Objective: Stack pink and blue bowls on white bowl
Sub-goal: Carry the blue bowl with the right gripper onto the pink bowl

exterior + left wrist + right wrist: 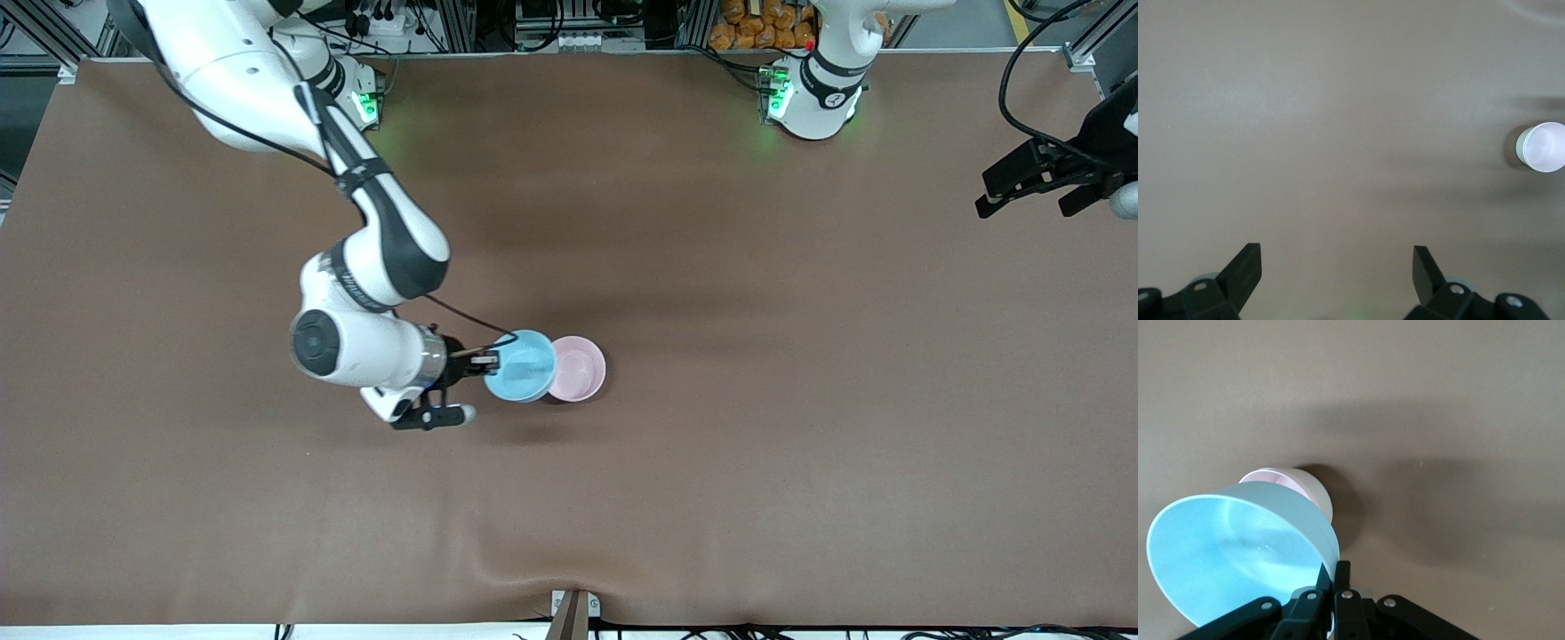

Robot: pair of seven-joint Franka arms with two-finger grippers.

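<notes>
The light blue bowl, now held upright well above the table, is to be stacked on top. I should let go of it with my right gripper inside the pink bowl (573,369) (1279,491).
My right gripper (492,360) is shut on the rim of the light blue bowl (523,365) and holds it upright, well above the table, beside the pink bowl (580,368) on the side toward the right arm's end; their rims overlap in the front view. The right wrist view shows the gripper (1336,568) pinching the blue bowl's (1238,553) rim. There the pink bowl (1271,477) sits nested in the white bowl (1319,495), whose outer wall shows. The front view hides the white bowl. My left gripper (1040,182) waits open, raised over the left arm's end of the table.
The brown table (800,400) spreads wide round the bowls. The left wrist view shows the nested bowls (1541,147) far off and bare table between the open fingers (1245,270). A clamp (572,613) sits at the table's near edge.
</notes>
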